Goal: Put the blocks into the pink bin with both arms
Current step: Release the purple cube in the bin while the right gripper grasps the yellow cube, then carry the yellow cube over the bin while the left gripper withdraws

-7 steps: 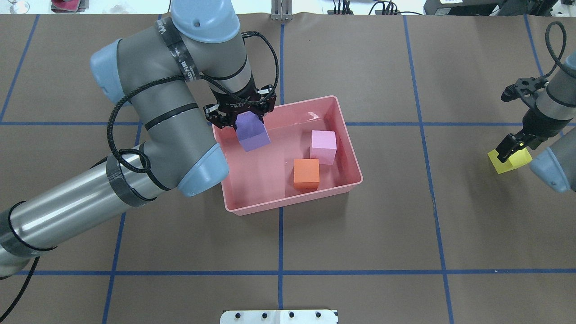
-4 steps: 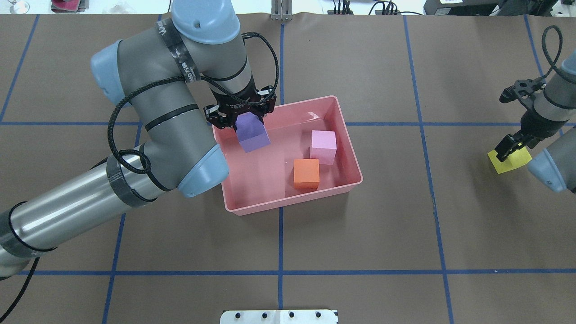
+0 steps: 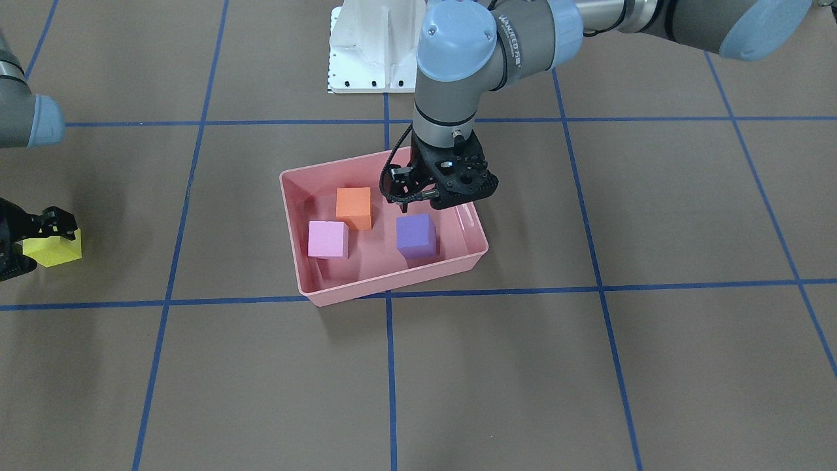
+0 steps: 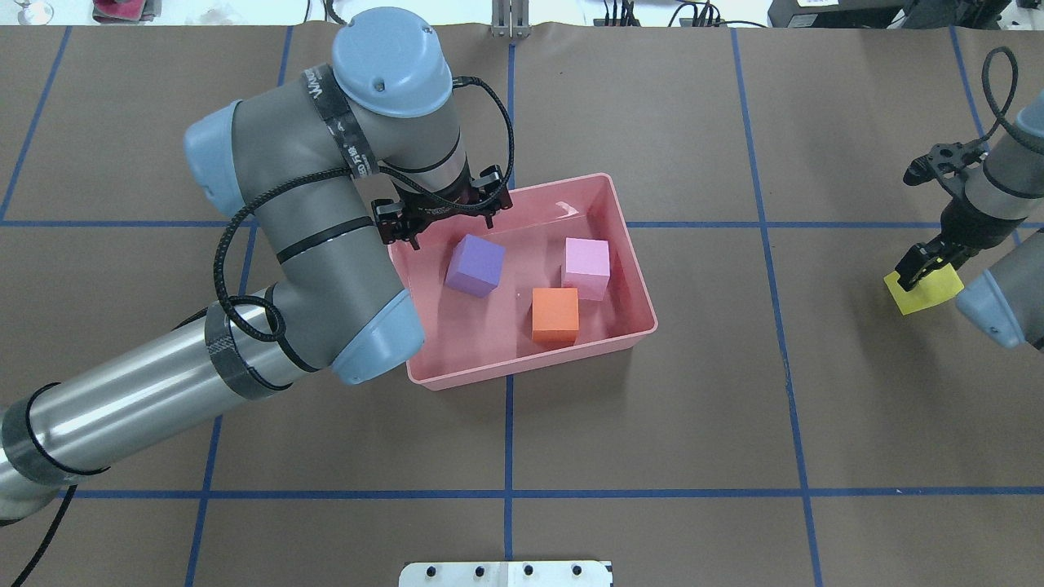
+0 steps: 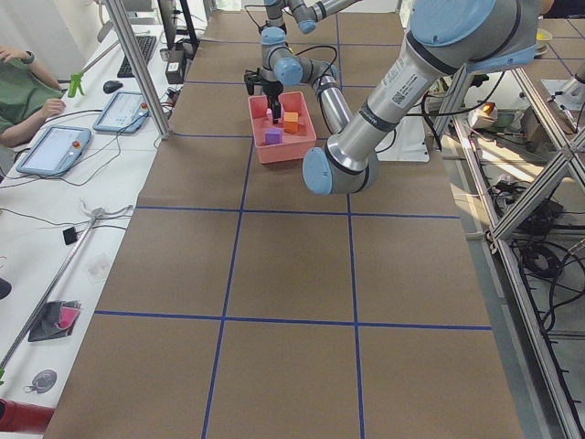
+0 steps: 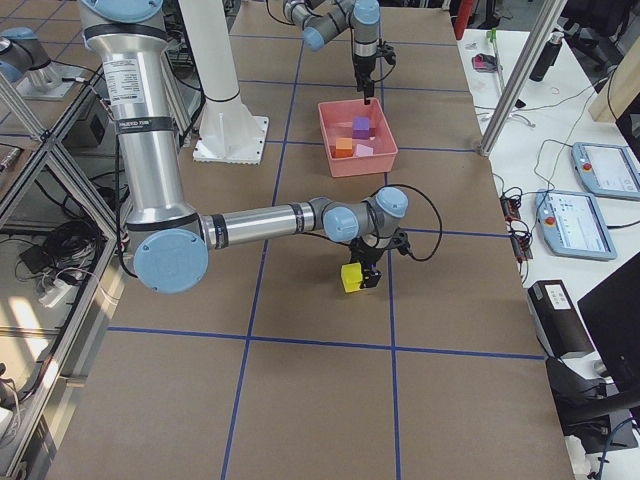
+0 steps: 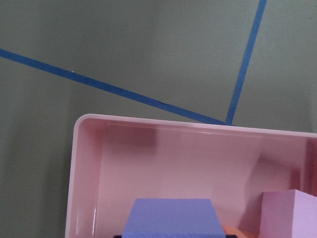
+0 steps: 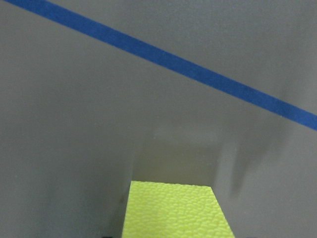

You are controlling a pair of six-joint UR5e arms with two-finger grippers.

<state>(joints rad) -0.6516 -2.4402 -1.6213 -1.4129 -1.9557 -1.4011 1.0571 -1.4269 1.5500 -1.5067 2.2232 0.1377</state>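
Observation:
Next, my right gripper releases the yellow block in the pink bin (image 3: 410, 217), between the orange block and the purple block.
The pink bin (image 4: 522, 372) stands at mid-table, also in the front view (image 3: 392, 288). In it lie the purple block (image 4: 475, 265) (image 3: 416, 234), the orange block (image 4: 555, 314) and the light pink block (image 4: 586, 262). My left gripper (image 4: 444, 220) (image 3: 431, 204) is open and empty, just above the bin's corner near the purple block, which also shows in the left wrist view (image 7: 171, 218). My right gripper (image 4: 922, 273) (image 3: 33, 245) is still open at the yellow block (image 4: 930, 292) (image 8: 176, 210), which rests on the table far right of the bin.
Blue tape lines divide the brown table cover into a grid. The white robot base plate (image 3: 376, 46) sits at the table's near edge. A desk with tablets (image 5: 55, 146) and a person runs along the far side.
My left gripper has let go of the purple block, which has dropped onto the bin floor, and the gripper has come down slightly. The right arm has shifted only slightly at the yellow block.

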